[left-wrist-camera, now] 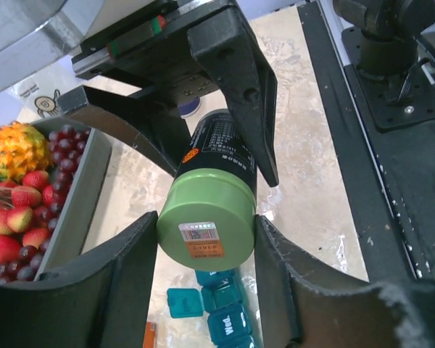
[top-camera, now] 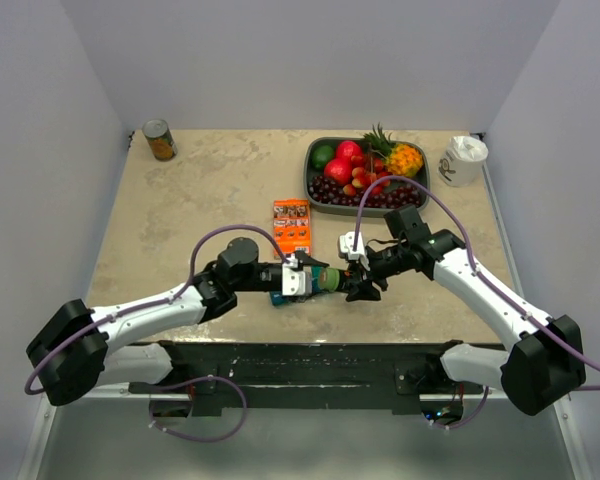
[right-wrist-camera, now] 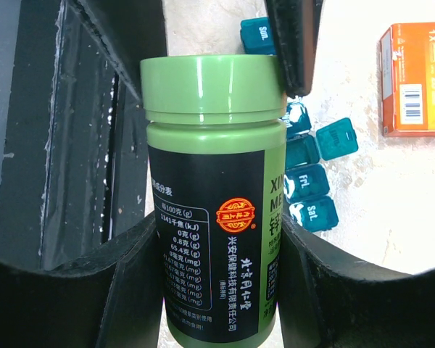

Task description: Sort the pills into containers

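Next, my left gripper releases the green cap on the bare table (top-camera: pixel 219 282) under its own arm, beside the teal-blue pill organiser.
A green pill bottle (top-camera: pixel 329 280) with a black label is held sideways between both grippers, just above the table. My left gripper (left-wrist-camera: pixel 205 233) is shut on its green cap (left-wrist-camera: pixel 206 221). My right gripper (right-wrist-camera: pixel 217 268) is shut on the labelled body (right-wrist-camera: pixel 210 210). The teal-blue pill organiser (left-wrist-camera: pixel 228 308) lies on the table under the bottle, one lid (left-wrist-camera: pixel 185 302) flipped open. It also shows in the right wrist view (right-wrist-camera: pixel 308 192) and in the top view (top-camera: pixel 283 297). No loose pills show.
An orange box (top-camera: pixel 291 226) lies just behind the grippers. A grey tray of fruit (top-camera: pixel 315 185) stands at the back right, a white cup (top-camera: pixel 463 160) beside it, a can (top-camera: pixel 159 140) at the back left.
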Motion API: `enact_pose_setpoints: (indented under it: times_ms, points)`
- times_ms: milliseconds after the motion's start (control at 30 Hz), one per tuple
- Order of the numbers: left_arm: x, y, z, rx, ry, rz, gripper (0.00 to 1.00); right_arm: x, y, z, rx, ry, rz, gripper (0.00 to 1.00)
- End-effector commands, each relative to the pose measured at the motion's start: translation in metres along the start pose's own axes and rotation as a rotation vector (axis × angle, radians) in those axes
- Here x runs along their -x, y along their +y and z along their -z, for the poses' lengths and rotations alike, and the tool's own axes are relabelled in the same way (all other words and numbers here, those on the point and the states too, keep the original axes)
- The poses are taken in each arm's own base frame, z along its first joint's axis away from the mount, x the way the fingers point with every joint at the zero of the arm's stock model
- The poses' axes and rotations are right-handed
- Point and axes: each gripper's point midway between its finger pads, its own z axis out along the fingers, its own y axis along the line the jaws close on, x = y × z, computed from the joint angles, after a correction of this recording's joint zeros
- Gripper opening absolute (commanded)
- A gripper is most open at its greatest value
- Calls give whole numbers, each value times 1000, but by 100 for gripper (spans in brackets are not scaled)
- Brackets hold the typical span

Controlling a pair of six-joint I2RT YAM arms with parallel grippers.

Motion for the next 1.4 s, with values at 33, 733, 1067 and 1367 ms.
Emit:
enact_pose_setpoints:
  times_ms: [33, 733, 1067, 1367]
  points:
    - [21, 12, -6, 14, -30, -2, 30, 12, 2, 3, 6, -53, 45, 0]
    - [60, 25, -5, 224, 90, 1722, 0, 11, -1, 3, -5, -51, 33, 0]
    - [62, 28, 0, 260, 110, 1793, 0, 11, 0, 2, -1, -51, 35, 0]
    - [63, 8, 0, 43, 97, 1990, 0, 12, 0, 3, -4, -51, 38, 0]
